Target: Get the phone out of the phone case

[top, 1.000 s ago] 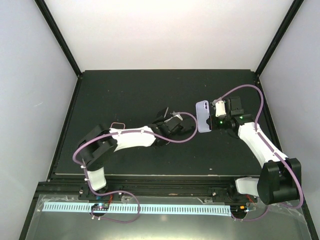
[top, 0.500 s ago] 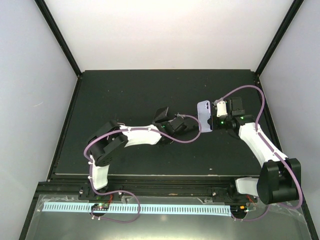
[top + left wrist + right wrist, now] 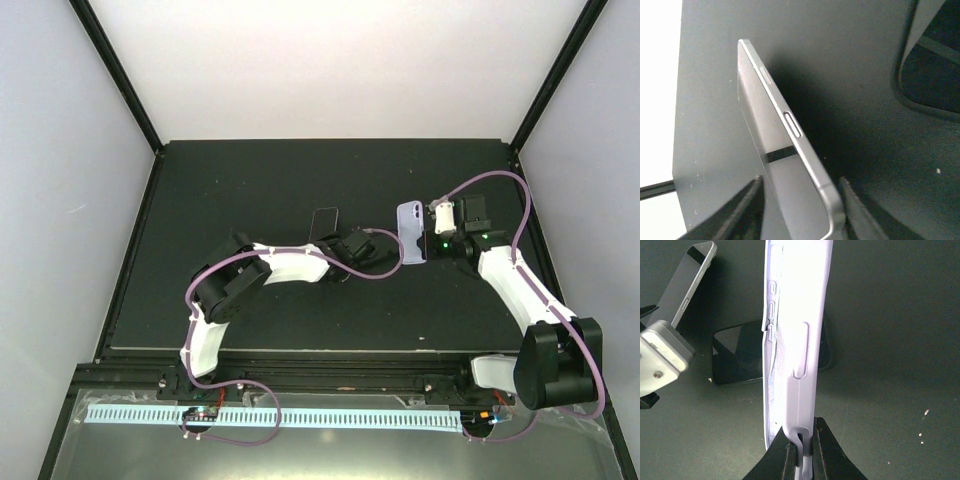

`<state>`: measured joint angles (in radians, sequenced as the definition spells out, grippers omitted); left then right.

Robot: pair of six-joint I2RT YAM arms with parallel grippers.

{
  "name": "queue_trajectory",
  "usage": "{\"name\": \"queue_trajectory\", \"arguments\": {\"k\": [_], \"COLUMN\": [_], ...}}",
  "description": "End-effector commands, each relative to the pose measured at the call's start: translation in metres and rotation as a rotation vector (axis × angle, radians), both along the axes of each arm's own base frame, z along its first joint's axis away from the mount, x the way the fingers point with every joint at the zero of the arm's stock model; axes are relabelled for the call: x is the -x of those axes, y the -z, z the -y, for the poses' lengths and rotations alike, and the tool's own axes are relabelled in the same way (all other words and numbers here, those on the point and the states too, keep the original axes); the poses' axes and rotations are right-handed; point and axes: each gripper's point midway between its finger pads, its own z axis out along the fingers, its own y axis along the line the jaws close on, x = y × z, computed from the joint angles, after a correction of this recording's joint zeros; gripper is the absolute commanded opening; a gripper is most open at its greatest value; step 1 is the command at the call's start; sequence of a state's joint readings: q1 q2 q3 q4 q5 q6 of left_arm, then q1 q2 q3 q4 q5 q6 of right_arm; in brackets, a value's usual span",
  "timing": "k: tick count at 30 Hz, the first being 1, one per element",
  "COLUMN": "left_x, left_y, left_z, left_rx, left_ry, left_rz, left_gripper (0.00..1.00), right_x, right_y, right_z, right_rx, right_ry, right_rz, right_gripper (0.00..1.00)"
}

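Observation:
Next, my right gripper lets go of the lavender phone case on the bare table (image 3: 437,233) (image 3: 946,315) next to the black slab, away from the phone.
The phone (image 3: 775,150), a grey slab with side buttons, leans tilted between my left gripper's (image 3: 801,202) fingers, which stand apart around its near end. From above, the phone (image 3: 325,222) shows as a dark rectangle just past the left gripper (image 3: 337,238). It also shows at the upper left of the right wrist view as the phone (image 3: 690,282). The lavender phone case (image 3: 800,315) stands upright and empty, and my right gripper (image 3: 801,442) is shut on its lower edge. Seen from above, the phone case (image 3: 411,232) sits right of the phone, in the right gripper (image 3: 428,238).
A black glossy flat slab (image 3: 737,357) lies on the dark table (image 3: 250,180) behind the case, and its rounded corner (image 3: 930,65) shows in the left wrist view. White walls enclose the table on three sides.
The left gripper's jaws have parted around the phone, which now leans flatter and sits a little farther back. The right gripper still holds the case, shifted slightly right.

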<state>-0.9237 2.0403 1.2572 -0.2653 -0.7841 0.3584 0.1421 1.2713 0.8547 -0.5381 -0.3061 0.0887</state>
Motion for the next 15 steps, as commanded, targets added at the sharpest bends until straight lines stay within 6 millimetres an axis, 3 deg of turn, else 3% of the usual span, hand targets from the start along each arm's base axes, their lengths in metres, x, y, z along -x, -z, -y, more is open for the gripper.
{"name": "queue_trajectory", "arguments": {"k": [1,8,15], "left_x": [-0.006,0.001,0.026], "left_y": [-0.013,-0.025,-0.063], "left_z": [0.015,0.024,0.018], "left_rx": [0.124,0.302,0.514], "left_ry": [-0.021,-0.025,-0.046], "left_rz": [-0.014,-0.083,-0.120], "left_gripper": [0.45,0.76,0.78], "right_x": [-0.006,-0.013,-0.048], "right_y": [-0.008,-0.015,-0.031], "right_z": [0.006,0.010,0.039], "right_rx": [0.011,0.030,0.082], "right_ry": [0.024,0.012,-0.002], "right_rz": [0.042,0.047,0.065], "right_gripper": [0.01,0.01,0.01]}}
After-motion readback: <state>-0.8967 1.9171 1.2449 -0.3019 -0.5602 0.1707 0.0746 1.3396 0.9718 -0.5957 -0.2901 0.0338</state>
